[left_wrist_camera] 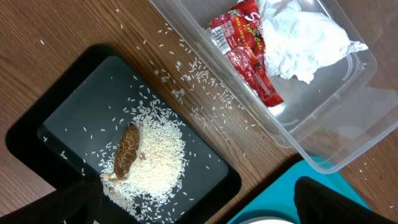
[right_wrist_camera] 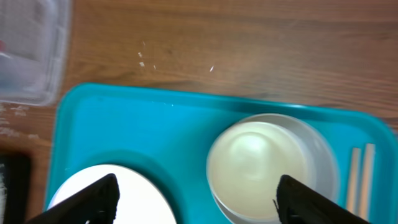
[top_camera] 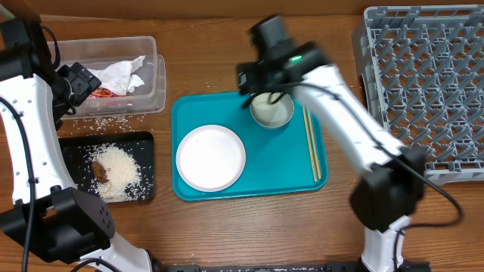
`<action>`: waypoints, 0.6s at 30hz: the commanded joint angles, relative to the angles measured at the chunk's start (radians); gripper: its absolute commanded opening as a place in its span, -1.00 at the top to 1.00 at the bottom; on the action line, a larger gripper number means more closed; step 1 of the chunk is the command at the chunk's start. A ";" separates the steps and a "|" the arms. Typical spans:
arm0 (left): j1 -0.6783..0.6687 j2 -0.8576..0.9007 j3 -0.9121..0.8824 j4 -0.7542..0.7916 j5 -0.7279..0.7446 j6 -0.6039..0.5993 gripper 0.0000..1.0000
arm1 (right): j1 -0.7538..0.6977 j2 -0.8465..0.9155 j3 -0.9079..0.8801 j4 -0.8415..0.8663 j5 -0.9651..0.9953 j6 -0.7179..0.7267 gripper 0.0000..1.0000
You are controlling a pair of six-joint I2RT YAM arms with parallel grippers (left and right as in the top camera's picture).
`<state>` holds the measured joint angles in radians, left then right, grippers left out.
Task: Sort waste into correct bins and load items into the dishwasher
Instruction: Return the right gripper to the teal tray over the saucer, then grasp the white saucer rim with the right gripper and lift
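The white cup sits inside the bowl. Next, my right gripper grabs the cup's rim [top_camera: 254, 105] [right_wrist_camera: 210, 177] on the side toward the plate.
A white cup nested in a pale grey-green bowl [top_camera: 271, 110] [right_wrist_camera: 261, 162] stands at the back of the teal tray [top_camera: 249, 185]. My right gripper [top_camera: 265, 81] [right_wrist_camera: 196, 202] hovers over it, open and holding nothing. A round white plate [top_camera: 210, 157] [right_wrist_camera: 124, 199] lies to the left, and chopsticks [top_camera: 311, 143] [right_wrist_camera: 360, 174] to the right. Beside the clear tub [top_camera: 155, 83] [left_wrist_camera: 323, 112], my left gripper [top_camera: 79, 81] [left_wrist_camera: 202, 205] is open and empty. In the tub lie a crumpled napkin [left_wrist_camera: 305, 37] and a red wrapper [left_wrist_camera: 249, 56]. The black tray [top_camera: 72, 147] [left_wrist_camera: 62, 124] holds rice [left_wrist_camera: 158, 162] and a brown lump [left_wrist_camera: 127, 152].
The grey dish rack [top_camera: 423, 83] with upright pegs fills the right end of the table. Loose rice grains [top_camera: 106, 121] lie scattered on the wood between the tub and the black tray.
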<state>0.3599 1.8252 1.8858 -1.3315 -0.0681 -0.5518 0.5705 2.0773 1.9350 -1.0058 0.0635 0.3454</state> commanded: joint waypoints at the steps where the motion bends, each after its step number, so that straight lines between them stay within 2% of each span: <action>1: -0.007 -0.013 0.006 0.001 -0.010 -0.006 -1.00 | 0.044 0.065 0.002 0.013 0.185 0.109 -0.54; 11: -0.007 -0.013 0.006 0.001 -0.010 -0.006 -1.00 | 0.076 0.191 0.002 0.010 0.217 0.127 -0.21; 18: -0.007 -0.013 0.006 0.001 -0.010 -0.006 -0.99 | 0.079 0.179 0.023 -0.006 0.217 0.127 0.36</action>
<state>0.3599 1.8252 1.8858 -1.3312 -0.0681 -0.5518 0.6483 2.2681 1.9358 -1.0103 0.2630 0.4648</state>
